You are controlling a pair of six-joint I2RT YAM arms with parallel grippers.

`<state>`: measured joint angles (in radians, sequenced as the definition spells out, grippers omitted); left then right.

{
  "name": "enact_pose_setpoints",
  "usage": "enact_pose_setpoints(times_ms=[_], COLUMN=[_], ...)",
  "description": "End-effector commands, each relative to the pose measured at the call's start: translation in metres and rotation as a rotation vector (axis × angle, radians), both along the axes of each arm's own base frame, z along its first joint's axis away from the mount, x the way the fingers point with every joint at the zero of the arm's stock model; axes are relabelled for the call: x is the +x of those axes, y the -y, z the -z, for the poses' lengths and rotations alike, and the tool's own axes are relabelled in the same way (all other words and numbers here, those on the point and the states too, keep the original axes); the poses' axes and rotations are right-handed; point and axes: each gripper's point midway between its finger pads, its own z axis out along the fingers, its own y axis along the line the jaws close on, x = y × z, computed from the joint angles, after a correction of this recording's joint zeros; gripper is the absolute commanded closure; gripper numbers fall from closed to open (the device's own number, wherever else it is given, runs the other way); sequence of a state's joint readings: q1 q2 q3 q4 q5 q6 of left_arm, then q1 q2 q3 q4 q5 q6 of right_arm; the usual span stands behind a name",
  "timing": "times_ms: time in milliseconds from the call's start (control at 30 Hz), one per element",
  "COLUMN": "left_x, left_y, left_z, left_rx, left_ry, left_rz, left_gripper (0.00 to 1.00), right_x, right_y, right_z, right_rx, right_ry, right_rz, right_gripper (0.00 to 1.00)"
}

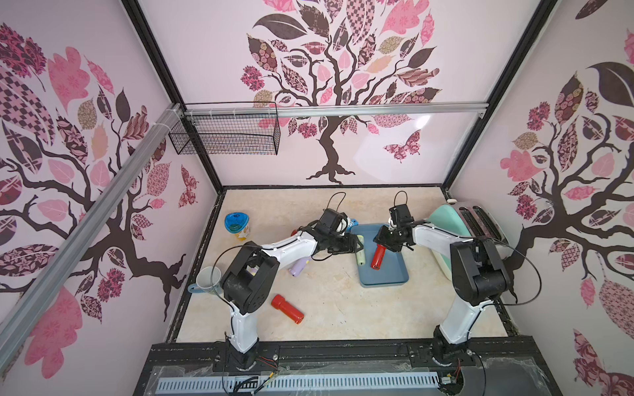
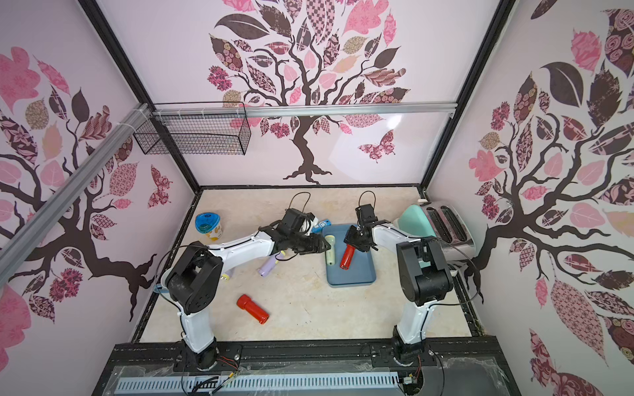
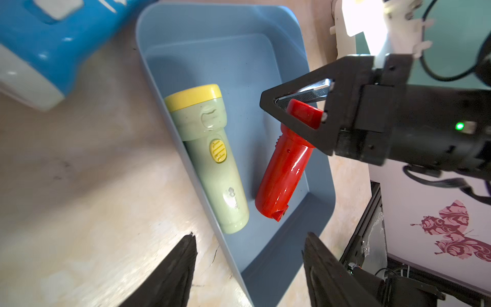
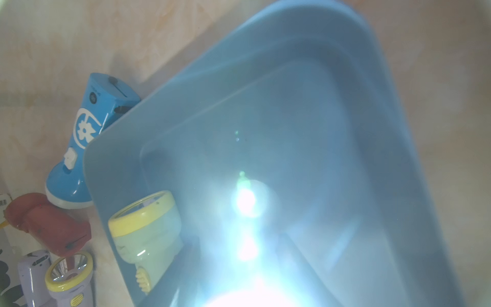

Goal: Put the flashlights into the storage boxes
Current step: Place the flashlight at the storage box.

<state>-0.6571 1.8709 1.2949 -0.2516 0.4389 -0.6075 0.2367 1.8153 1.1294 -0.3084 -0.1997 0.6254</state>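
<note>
The red flashlight is slanted away from the pale green flashlight, so my right gripper will let go of its head, take its body (image 1: 378, 256) and set it straight alongside.
The slate-blue storage box (image 1: 387, 274) holds a pale green flashlight (image 3: 212, 159) along its left wall and a red flashlight (image 3: 281, 180), tail on the floor. My right gripper (image 1: 384, 240) has its fingers (image 3: 300, 126) either side of that red head; glare in the right wrist view hides whether they grip. My left gripper (image 3: 249, 239) hangs open and empty over the box's left rim. On the table lie a red flashlight (image 1: 287, 308), a lilac one (image 1: 299, 266), a second lilac (image 2: 228, 274), a blue-and-white one (image 4: 87, 133) and another red (image 4: 47, 223).
A blue-lidded yellow jar (image 1: 237, 224) stands at the back left and a white mug (image 1: 207, 279) by the left wall. A mint-green toaster (image 1: 456, 223) sits close behind the right arm. A black wire basket (image 1: 226, 133) hangs on the back wall.
</note>
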Motion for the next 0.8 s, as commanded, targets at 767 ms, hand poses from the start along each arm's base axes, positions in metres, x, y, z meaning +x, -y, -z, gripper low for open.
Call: enact_pose_setpoints(times_ms=[767], left_x=[-0.004], left_y=[-0.032], left_z=[0.001], left_rx=[0.04], left_ry=[0.02], left_rz=[-0.074], left_gripper=[0.44], right_x=[-0.055], right_y=[-0.025], right_z=[-0.022], right_rx=[0.143], right_ry=[0.066], right_rz=[-0.08], right_gripper=[0.44])
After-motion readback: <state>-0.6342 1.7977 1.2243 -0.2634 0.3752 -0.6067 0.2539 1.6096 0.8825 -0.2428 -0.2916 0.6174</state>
